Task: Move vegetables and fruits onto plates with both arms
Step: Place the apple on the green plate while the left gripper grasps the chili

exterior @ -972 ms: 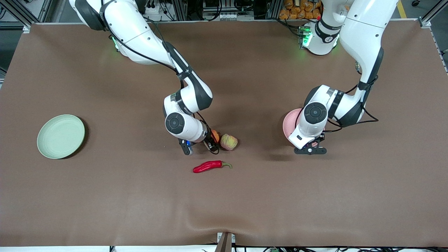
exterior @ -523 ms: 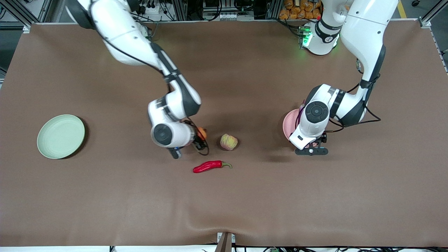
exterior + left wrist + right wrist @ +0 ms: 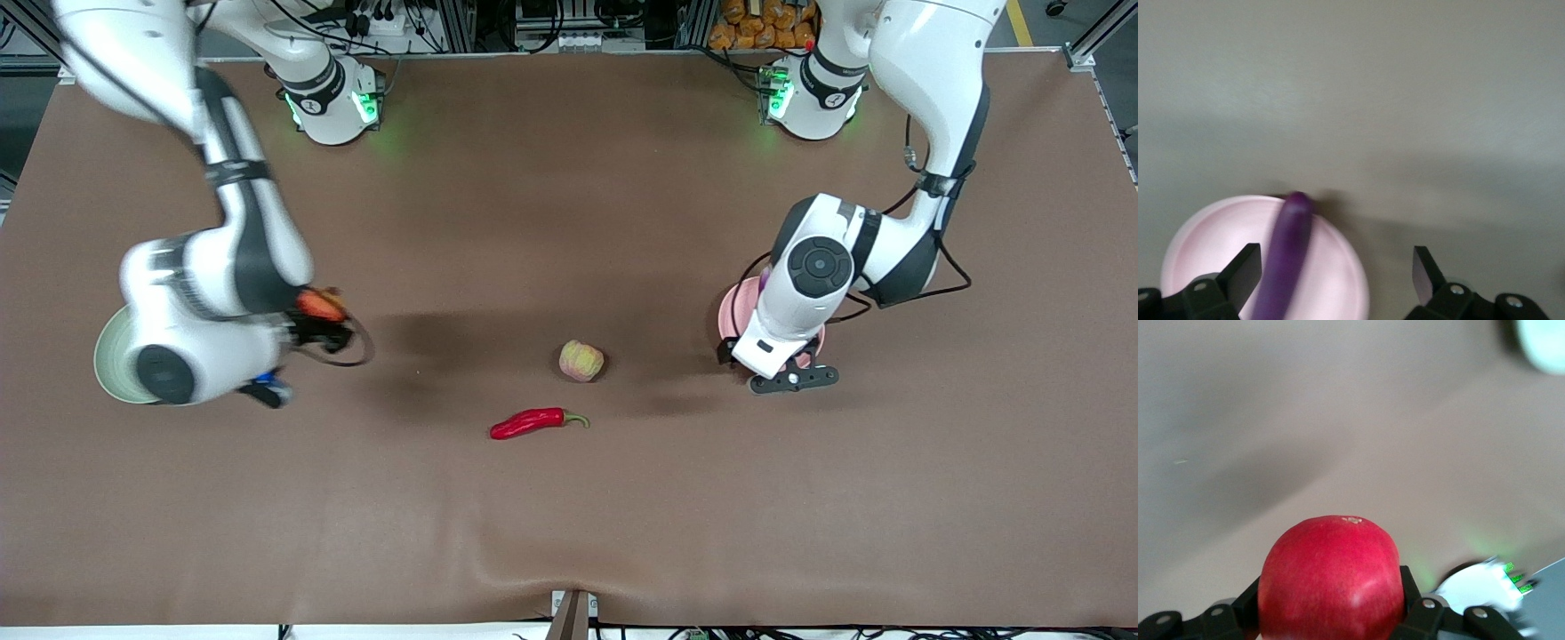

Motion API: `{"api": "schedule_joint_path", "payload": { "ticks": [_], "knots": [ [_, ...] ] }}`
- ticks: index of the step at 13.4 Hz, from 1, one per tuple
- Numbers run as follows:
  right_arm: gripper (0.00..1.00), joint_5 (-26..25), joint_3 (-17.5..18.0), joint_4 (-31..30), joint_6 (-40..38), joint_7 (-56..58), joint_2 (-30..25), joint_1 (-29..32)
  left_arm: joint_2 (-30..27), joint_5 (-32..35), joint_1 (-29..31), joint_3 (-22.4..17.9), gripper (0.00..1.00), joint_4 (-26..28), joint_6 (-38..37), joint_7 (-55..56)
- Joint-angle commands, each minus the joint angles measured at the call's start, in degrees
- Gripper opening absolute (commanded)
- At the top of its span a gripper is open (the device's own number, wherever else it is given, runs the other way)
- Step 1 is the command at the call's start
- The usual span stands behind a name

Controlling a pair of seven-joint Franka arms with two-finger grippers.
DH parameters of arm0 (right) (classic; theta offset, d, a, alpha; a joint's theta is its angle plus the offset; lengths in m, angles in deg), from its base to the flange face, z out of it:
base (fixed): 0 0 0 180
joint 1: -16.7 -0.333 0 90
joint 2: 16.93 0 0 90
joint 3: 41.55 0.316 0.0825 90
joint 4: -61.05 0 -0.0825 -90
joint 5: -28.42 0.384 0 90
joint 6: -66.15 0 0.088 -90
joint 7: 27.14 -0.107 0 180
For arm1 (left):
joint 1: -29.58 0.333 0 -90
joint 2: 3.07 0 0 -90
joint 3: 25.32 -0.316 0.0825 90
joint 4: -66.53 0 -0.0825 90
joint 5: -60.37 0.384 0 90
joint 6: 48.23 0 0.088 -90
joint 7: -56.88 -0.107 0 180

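My right gripper will put the bright red fruit down. It will go on the pale green plate's side (image 3: 174,314) nearest the arm bases.
My right gripper (image 3: 322,318) is shut on the bright red fruit (image 3: 318,305) and holds it in the air beside the pale green plate (image 3: 108,356), which my arm mostly hides. The fruit takes up the lower middle of the right wrist view (image 3: 1331,580), with the plate at a corner (image 3: 1545,343). My left gripper (image 3: 784,373) is open and empty over the pale pink plate (image 3: 729,316). In the left wrist view the purple eggplant (image 3: 1286,253) lies on the pink plate (image 3: 1338,287), under the gripper (image 3: 1337,259). The paler fruit (image 3: 581,360) and red chili (image 3: 531,422) lie mid-table.
The brown table cover (image 3: 569,516) has a raised fold near its edge nearest the camera. Both arm bases (image 3: 333,98) stand along the table's edge farthest from the camera, with clutter past that edge.
My right arm has swung with the red fruit away from the paler fruit, toward the green plate. My left gripper has stayed over the pink plate, shifting only slightly.
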Motion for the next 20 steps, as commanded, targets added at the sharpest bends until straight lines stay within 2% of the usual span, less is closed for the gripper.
{"api": "schedule_joint_path", "payload": {
  "ticks": [1, 2, 5, 8, 9, 11, 13, 17, 20],
  "knots": [
    [0.00, -5.60, 0.62, -3.54, -0.31, 15.30, -1.90, 7.86, 4.30, -3.86, -4.67, 0.02, 1.00, -8.89, -1.37, 16.83],
    [0.00, -8.15, 0.18, -3.54, -0.14, 20.93, -1.81, 10.33, 7.10, -4.83, -7.04, 0.02, 1.00, -12.66, -1.37, 23.17],
    [0.00, -10.01, -0.44, -3.80, 3.89, 34.48, -0.41, 17.36, 16.68, -4.58, -14.08, -0.76, 1.00, -25.14, -1.37, 41.36],
    [0.05, -13.36, -0.88, -6.00, 11.53, 43.46, 2.31, 22.11, 22.23, -4.58, -19.26, -2.78, 1.00, -32.81, 0.20, 54.47],
    [0.16, -13.53, -1.05, -6.00, 13.73, 46.88, 3.71, 23.52, 23.55, -4.58, -21.46, -4.44, 1.00, -33.96, 2.48, 59.74],
    [1.00, -14.68, -1.32, -5.65, 17.95, 52.17, 5.65, 26.33, 26.27, -4.58, -26.29, -9.61, 1.00, -34.41, 10.63, 70.28],
    [1.00, -14.33, -1.32, -5.56, 17.97, 52.98, 6.36, 26.61, 27.95, -4.66, -30.08, -14.63, 1.00, -34.58, 16.36, 79.87],
    [1.00, -13.10, -1.32, -5.38, 15.87, 52.28, 6.28, 26.09, 33.22, -4.75, -30.54, -15.09, 1.00, -39.76, 22.17, 86.15],
    [1.00, -7.23, -1.32, -4.33, 8.42, 51.58, 4.88, 24.25, 35.95, -4.75, -30.54, -15.09, 1.00, -41.79, 25.87, 87.21]
  ]
}}
